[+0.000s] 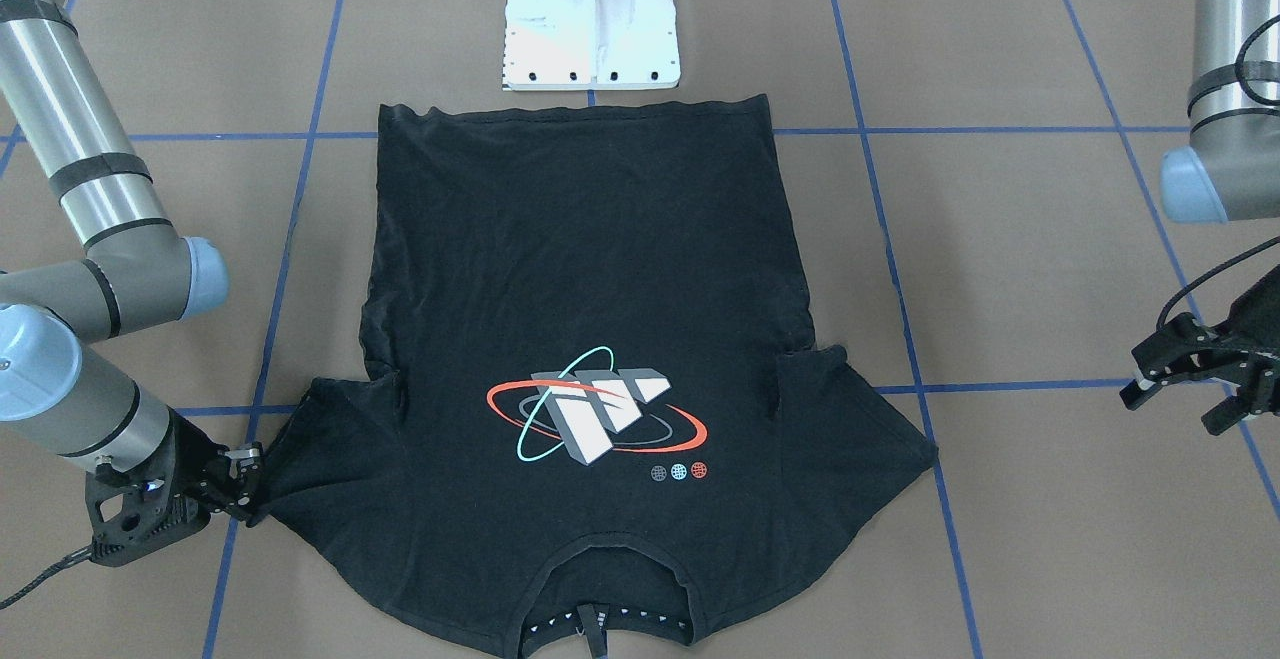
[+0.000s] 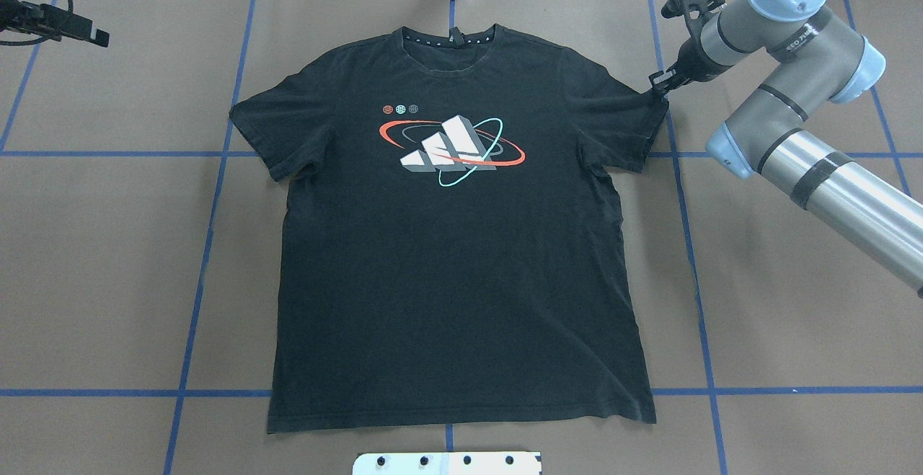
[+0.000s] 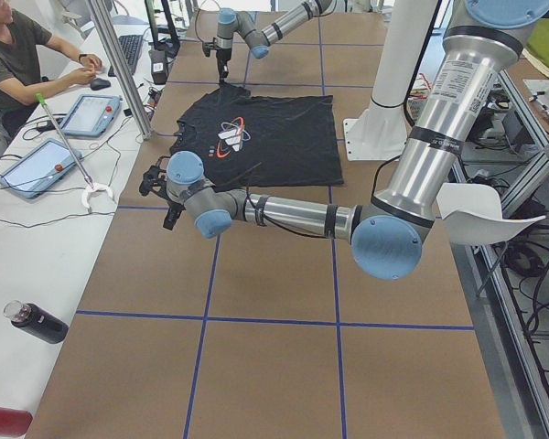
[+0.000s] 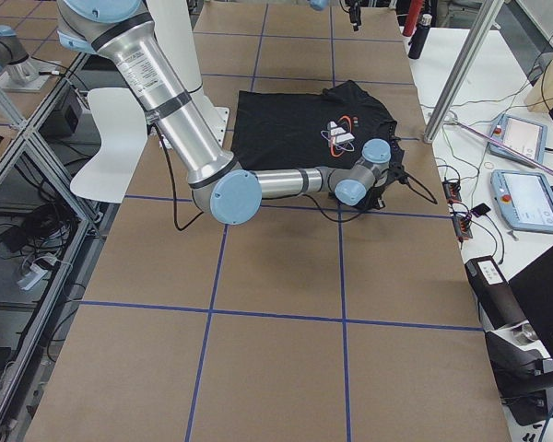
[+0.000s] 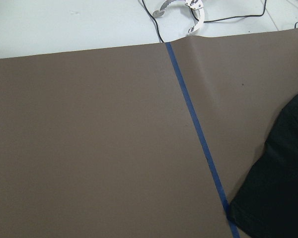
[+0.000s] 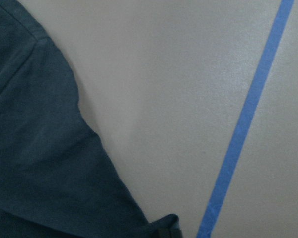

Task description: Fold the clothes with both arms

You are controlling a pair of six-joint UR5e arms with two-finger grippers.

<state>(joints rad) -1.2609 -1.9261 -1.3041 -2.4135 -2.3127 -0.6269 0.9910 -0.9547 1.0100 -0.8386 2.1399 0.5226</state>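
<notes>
Next, my right gripper releases the sleeve tip on the black T-shirt's chest [image 1: 519,525], setting it free between the block graphic and the collar.
A black T-shirt [image 2: 461,259] with a grey-white block graphic lies flat and face up, collar at the table's far side. My right gripper [image 2: 660,87] is at the tip of the shirt's right-hand sleeve [image 1: 300,449] and is shut on its edge, drawing the fabric to a point. The right wrist view shows that sleeve [image 6: 44,148] on the brown table. My left gripper [image 1: 1185,401] hovers open and holds nothing, well outside the other sleeve [image 1: 860,419]. Only an edge of the shirt [image 5: 283,188] shows in the left wrist view.
The white pedestal base [image 1: 590,29] stands just beyond the shirt's hem. Blue tape lines [image 2: 209,230] grid the brown table. In the exterior left view a person [image 3: 18,55] sits at a side table with tablets [image 3: 41,165] and a dark bottle [image 3: 37,322].
</notes>
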